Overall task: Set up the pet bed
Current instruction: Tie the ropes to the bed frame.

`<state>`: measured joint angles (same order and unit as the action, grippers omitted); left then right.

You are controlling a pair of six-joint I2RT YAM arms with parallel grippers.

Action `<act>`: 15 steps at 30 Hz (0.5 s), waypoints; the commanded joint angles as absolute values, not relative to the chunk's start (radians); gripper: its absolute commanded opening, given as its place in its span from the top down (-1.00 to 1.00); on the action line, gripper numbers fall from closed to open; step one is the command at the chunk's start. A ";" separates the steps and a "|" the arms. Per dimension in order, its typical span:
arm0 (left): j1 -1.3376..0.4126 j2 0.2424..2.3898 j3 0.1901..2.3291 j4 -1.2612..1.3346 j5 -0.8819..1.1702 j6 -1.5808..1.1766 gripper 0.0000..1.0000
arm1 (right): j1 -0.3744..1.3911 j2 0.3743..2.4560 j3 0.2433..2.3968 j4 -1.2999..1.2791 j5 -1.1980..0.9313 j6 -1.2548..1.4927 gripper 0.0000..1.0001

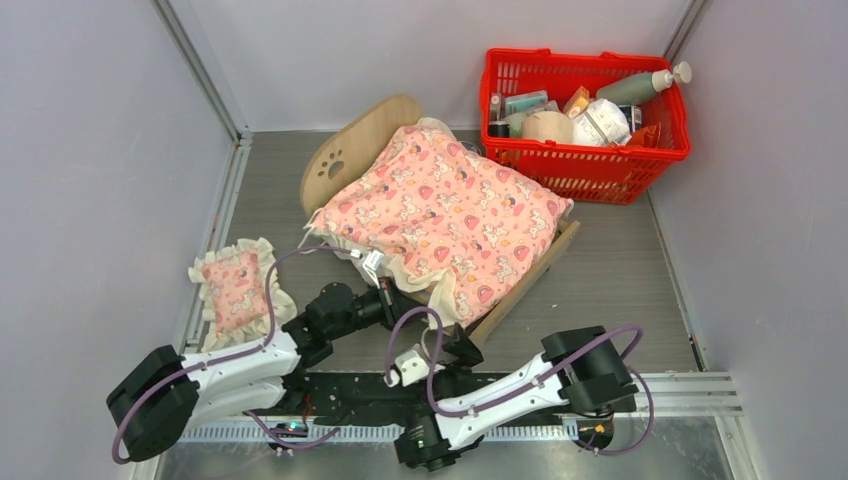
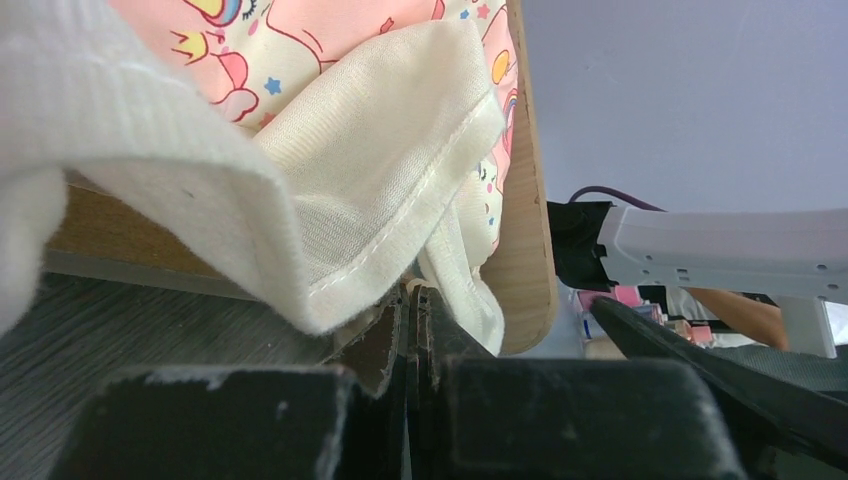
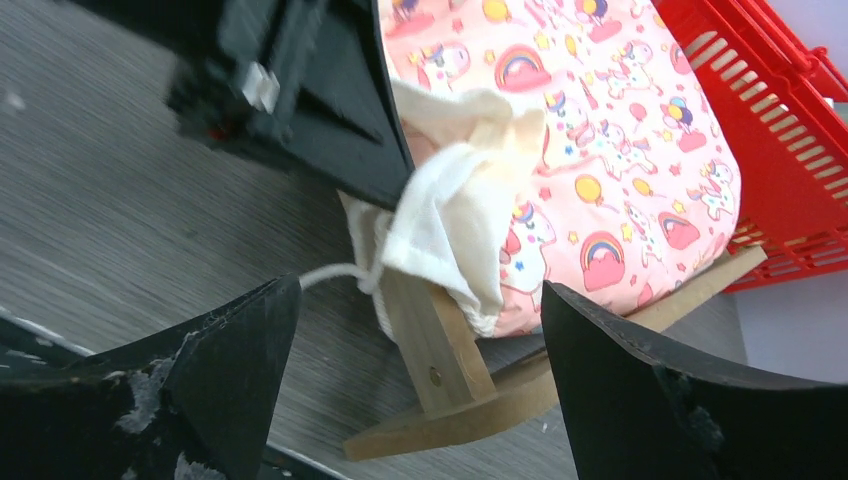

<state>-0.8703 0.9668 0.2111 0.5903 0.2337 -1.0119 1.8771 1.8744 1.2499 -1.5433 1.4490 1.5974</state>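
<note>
Next, I pinch the cream frill close to the white cord (image 3: 378, 268) with my right gripper, because the frill folds loosely over the wooden rail beside my left gripper's fingers.
The pet bed (image 1: 345, 155) stands mid-table, its paw-print headboard at the far left. The pink blanket (image 1: 445, 205) covers it and hides the mattress. My left gripper (image 1: 385, 293) is at the blanket's near-left corner. In the left wrist view the jaws (image 2: 412, 295) are shut, with the white tie cord at the cream frill (image 2: 380, 180)'s corner pinched at their tips. My right gripper (image 1: 455, 345) is by the bed's near foot corner. In the right wrist view it stands wide open (image 3: 420, 290), with the wooden leg and footboard (image 3: 450, 350) just ahead between its fingers, untouched.
A small pink frilled pillow (image 1: 235, 287) lies on the table left of the bed, beside the left arm. A red basket (image 1: 590, 160) full of bottles and packets stands at the back right, close to the bed's foot end (image 3: 790, 120). Grey walls enclose the table.
</note>
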 commanded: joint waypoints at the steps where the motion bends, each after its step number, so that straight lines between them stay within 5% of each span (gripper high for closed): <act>1: -0.871 0.928 0.248 0.507 0.169 -0.938 1.00 | 1.884 1.797 1.428 -1.553 1.456 1.408 -0.91; 5: -0.871 0.903 0.236 0.479 0.131 -0.922 1.00 | 1.819 1.741 1.500 -1.468 1.347 1.209 -0.91; 11: -0.871 0.830 0.214 0.417 0.089 -0.909 1.00 | 1.542 1.396 1.171 -0.659 0.795 0.596 -0.91; 15: -0.871 0.791 0.223 0.367 0.064 -0.892 1.00 | 1.414 1.202 1.030 -0.512 0.566 0.553 -0.96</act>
